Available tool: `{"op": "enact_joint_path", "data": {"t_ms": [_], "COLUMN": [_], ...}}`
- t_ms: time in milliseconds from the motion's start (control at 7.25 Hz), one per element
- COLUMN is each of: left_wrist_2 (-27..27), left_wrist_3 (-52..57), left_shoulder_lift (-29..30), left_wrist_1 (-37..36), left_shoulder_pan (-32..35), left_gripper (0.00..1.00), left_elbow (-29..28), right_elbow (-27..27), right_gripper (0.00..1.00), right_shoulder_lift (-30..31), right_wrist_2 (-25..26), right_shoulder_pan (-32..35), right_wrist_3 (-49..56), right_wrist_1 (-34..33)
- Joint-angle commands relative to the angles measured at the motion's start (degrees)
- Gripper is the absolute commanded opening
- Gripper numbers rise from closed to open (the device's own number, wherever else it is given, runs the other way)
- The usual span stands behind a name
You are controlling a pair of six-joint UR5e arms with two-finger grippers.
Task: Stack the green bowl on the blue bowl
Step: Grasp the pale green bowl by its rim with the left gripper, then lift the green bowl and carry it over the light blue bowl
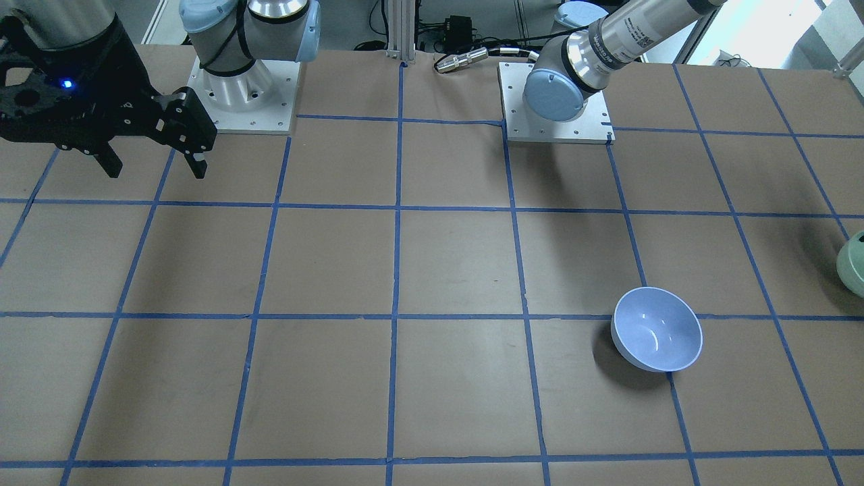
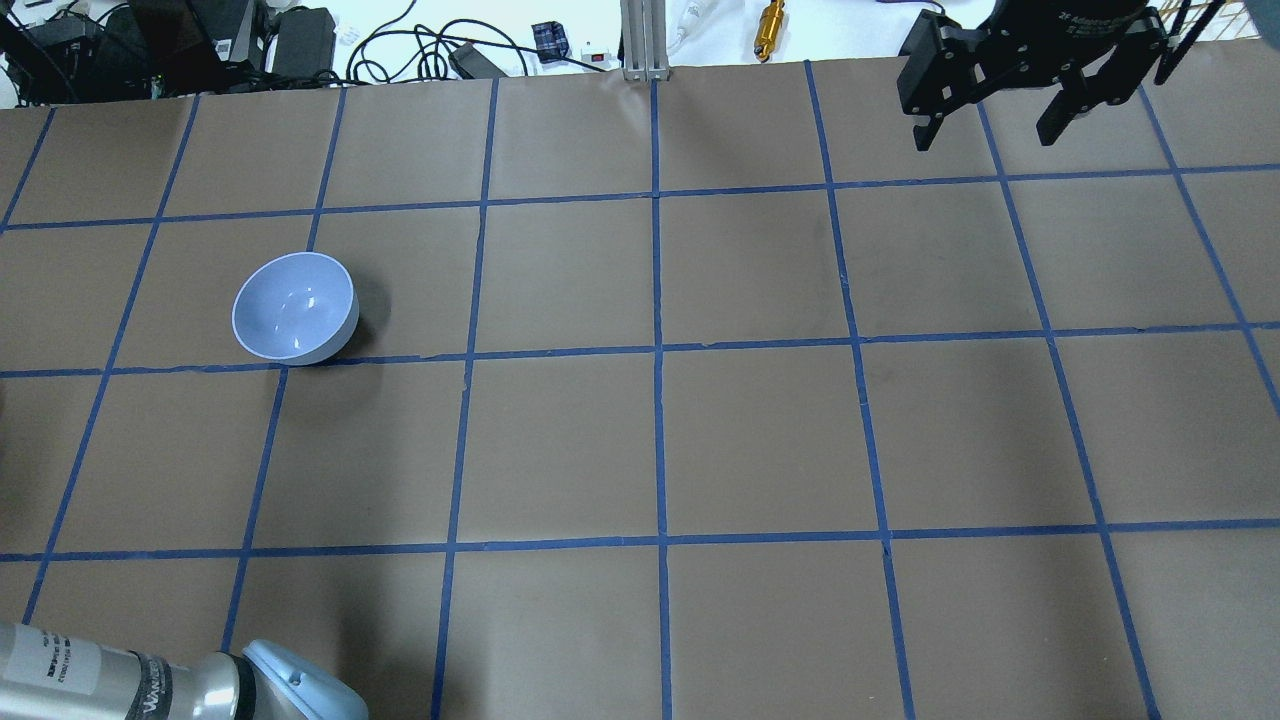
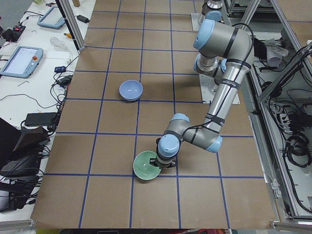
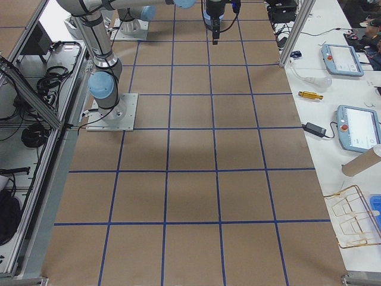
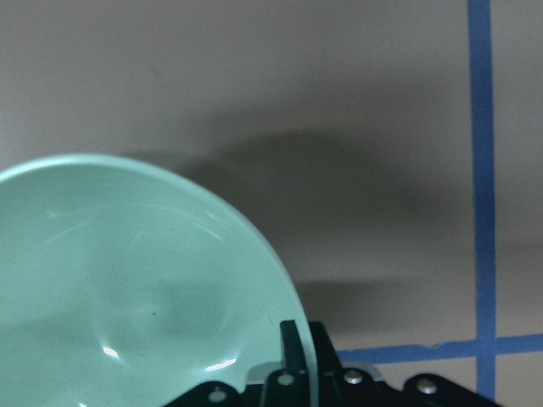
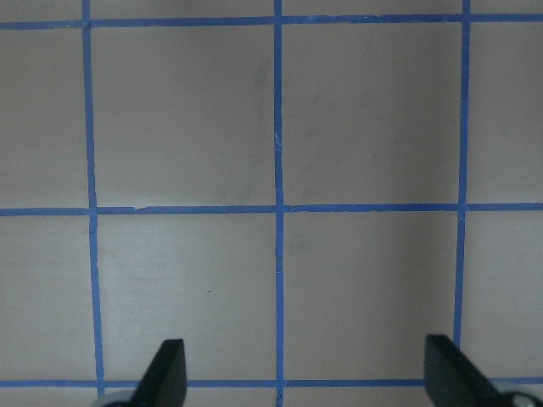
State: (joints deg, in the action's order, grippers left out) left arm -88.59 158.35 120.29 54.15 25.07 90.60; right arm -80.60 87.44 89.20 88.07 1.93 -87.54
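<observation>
My left gripper needs to let go of the green bowl inside the empty blue bowl point(image 1: 658, 329), nested within the blue bowl's rim.
The green bowl point(image 3: 147, 166) is at the table's left end, tilted, its rim in my left gripper point(image 3: 158, 162). In the left wrist view the green bowl point(image 5: 127, 288) fills the lower left, one finger point(image 5: 289, 339) sits at its rim, and its shadow lies on the table beyond. Only a sliver of the green bowl point(image 1: 854, 264) shows in the front-facing view. The blue bowl point(image 2: 295, 307) stands upright and empty on the table, also shown in the front-facing view point(image 1: 656, 329) and the left view point(image 3: 131, 90). My right gripper point(image 2: 995, 110) is open and empty, high over the far right.
The brown table point(image 2: 760, 440) carries a blue tape grid. The arm bases point(image 1: 246, 101) stand on white plates at the robot's edge. Cables and a brass part point(image 2: 771, 18) lie beyond the far edge. Tablets point(image 4: 356, 128) and a wire rack point(image 4: 354, 217) sit on a side bench.
</observation>
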Motion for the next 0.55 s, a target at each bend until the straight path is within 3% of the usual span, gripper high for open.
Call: {"op": "enact_joint_path", "data": {"t_ms": [0, 414], "left_wrist_2": [1.2, 2.8], "left_wrist_3": [-2.8, -12.4], "left_shoulder_lift": [-4.0, -12.7], "left_wrist_1": [4.0, 17.5], "left_shoulder_pan": [0.8, 9.3], "left_gripper": [0.0, 0.0], "left_elbow": [-0.6, -3.2], "right_elbow": [0.0, 0.0], "right_gripper": [1.0, 1.0], "right_shoulder_lift": [-0.1, -0.1], "right_wrist_2": [0.0, -0.1], "right_shoulder_pan": [0.0, 0.0], "right_wrist_3": [0.0, 0.0], "right_wrist_1": [0.0, 0.0]}}
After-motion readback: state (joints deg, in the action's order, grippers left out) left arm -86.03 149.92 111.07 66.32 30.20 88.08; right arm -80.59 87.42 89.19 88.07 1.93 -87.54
